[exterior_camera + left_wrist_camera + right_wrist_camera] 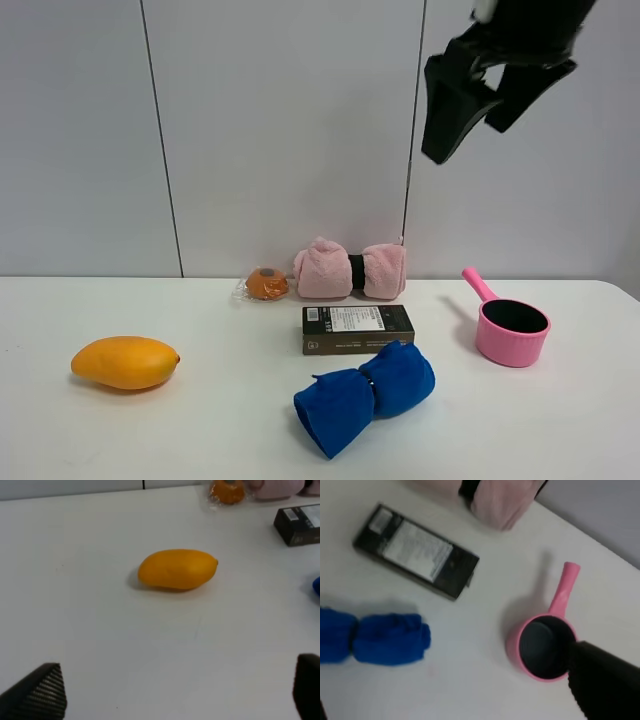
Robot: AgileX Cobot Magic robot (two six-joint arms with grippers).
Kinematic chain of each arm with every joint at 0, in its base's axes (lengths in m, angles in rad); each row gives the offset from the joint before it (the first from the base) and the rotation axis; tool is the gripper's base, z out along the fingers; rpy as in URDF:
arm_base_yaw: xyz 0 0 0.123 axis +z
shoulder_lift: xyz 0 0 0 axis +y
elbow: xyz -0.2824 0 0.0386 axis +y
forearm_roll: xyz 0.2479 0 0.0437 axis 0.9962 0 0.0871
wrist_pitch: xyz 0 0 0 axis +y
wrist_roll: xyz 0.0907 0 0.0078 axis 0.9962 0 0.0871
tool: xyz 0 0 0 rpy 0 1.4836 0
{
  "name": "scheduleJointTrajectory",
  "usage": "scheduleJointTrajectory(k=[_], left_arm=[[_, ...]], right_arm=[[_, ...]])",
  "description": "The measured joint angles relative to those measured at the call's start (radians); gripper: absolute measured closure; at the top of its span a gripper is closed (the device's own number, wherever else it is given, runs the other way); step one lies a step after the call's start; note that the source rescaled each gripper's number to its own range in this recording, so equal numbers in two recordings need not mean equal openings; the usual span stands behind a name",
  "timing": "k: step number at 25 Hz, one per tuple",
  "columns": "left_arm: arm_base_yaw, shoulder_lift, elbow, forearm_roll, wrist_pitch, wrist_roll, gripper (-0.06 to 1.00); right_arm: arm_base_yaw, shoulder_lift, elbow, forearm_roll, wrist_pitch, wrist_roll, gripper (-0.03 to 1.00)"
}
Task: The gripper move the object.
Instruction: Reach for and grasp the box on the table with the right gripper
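Note:
The robot's right gripper should next go to the dark carton and close on its long sides, across the middle of its white label [354, 320] [415, 549].
The object, a flat dark carton [357, 328] with a white label, lies mid-table between the pink towel and the blue towel. It also shows in the right wrist view [415, 550] and at the edge of the left wrist view [300, 524]. My right gripper [480, 115] hangs high above the table's right side, open and empty, well above the carton. One of its fingers [602, 682] shows in the right wrist view. My left gripper [172, 692] is open and empty over bare table, short of the mango [177, 569]; the exterior view does not show it.
A mango [125, 362] lies at the left. A blue rolled towel [365, 395] lies just in front of the carton, and a pink rolled towel [350, 270] and a wrapped orange item [266, 284] lie behind it. A pink saucepan [512, 330] stands at the right.

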Motion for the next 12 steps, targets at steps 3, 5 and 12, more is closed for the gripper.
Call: scheduleJointTrajectory(k=[3, 5, 12], left_arm=[[0.000, 0.000, 0.000, 0.000, 0.000, 0.000, -0.06], [0.000, 0.000, 0.000, 0.000, 0.000, 0.000, -0.06], [0.000, 0.000, 0.000, 0.000, 0.000, 0.000, -0.06]], right_arm=[[0.017, 0.170, -0.167, -0.052, 0.031, -0.098, -0.02], [0.020, 0.252, -0.243, -0.079, 0.031, -0.138, -0.02], [0.021, 0.451, -0.278, -0.091, 0.041, -0.370, 0.06]])
